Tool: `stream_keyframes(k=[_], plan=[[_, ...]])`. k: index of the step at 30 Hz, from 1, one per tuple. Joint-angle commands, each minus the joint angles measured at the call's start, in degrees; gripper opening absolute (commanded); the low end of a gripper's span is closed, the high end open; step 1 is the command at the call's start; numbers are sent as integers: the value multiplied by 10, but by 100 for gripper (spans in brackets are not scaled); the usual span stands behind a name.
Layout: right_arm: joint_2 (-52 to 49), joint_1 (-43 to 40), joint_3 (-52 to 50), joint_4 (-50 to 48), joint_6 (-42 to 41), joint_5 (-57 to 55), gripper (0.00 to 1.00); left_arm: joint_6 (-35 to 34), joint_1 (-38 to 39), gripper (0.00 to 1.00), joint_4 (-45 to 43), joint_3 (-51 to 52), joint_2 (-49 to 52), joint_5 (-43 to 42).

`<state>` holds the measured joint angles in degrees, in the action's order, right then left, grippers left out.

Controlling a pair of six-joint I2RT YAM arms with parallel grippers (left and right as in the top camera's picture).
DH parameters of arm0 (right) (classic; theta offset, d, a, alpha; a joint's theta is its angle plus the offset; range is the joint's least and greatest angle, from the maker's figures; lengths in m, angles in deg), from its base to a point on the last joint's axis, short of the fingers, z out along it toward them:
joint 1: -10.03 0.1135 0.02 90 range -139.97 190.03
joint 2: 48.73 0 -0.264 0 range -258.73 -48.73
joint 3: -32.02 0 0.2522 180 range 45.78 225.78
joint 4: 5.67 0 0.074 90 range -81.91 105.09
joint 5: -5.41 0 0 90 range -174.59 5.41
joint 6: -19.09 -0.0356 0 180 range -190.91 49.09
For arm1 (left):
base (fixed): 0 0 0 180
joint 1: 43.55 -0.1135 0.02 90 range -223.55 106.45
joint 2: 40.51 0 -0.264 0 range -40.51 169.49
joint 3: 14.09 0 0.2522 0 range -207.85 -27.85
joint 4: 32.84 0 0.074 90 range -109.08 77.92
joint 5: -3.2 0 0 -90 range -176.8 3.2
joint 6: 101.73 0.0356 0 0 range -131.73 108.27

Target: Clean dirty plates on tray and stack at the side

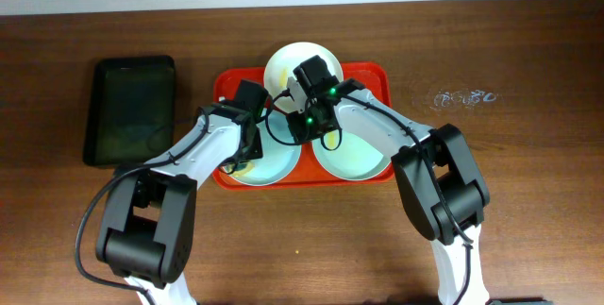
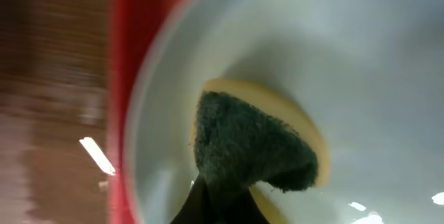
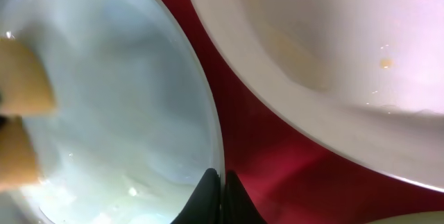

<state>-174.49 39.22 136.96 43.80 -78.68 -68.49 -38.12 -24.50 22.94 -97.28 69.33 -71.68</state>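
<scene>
The light-blue plate will lie on the table (image 1: 436, 91) beside the tray, partly covering the scribble mark, as soon as I let it go from my right gripper.
The red-orange tray (image 1: 373, 78) holds three plates: a white one (image 1: 283, 64) at the back with yellowish smears (image 3: 295, 54), a light-blue one at front left (image 1: 278, 165) and a mint-green one at front right (image 1: 359, 159). My left gripper (image 1: 243, 154) is shut on a yellow sponge with a dark green scouring face (image 2: 243, 148) and presses it into the front-left light-blue plate (image 2: 347, 57). My right gripper (image 1: 304, 130) is shut on that plate's rim (image 3: 216, 161), fingertips (image 3: 220, 182) pinching its edge over the tray floor (image 3: 277, 161). The white plate (image 3: 333, 37) lies just beyond.
A smaller black rectangular tray (image 1: 132, 107) sits on the wooden table to the left of the red tray. The tray's red rim (image 2: 121, 78) and the table (image 2: 48, 99) show beside the plate in the left wrist view. A faint scribble mark (image 1: 462, 99) is at the right.
</scene>
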Motion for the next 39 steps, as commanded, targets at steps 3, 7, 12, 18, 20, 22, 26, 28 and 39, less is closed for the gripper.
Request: stream_keyframes(k=[3, 7, 12, 18, 20, 22, 26, 28, 39], plan=[[-10, -3, 2, 5, 2, -12, 5, 1, -7, 0, 5, -42, -23, 83], [-10, -3, 4, 5, 2, -11, 4, -57, -37, 0, 3, -55, -87, 5], [12, -3, 12, 32, 5, -14, 4, -135, -75, 0, -3, -54, -85, -36], [112, 24, 122, 153, 27, -247, 4, -98, -106, 0, 114, -54, -87, -21], [113, 60, 158, 179, 45, -359, 4, -98, -118, 0, 167, -54, -87, -21], [113, 112, 178, 188, 75, -517, 4, -90, -139, 0, 213, -54, -87, -21], [113, 211, 179, 173, 186, -810, 4, -87, -217, 0, 234, -54, -106, -39], [113, 238, 179, 140, 259, -912, 4, -83, -259, 0, 234, -54, -111, -79], [113, 298, 178, 101, 266, -779, 4, -9, -286, 0, 185, -54, -111, -98]])
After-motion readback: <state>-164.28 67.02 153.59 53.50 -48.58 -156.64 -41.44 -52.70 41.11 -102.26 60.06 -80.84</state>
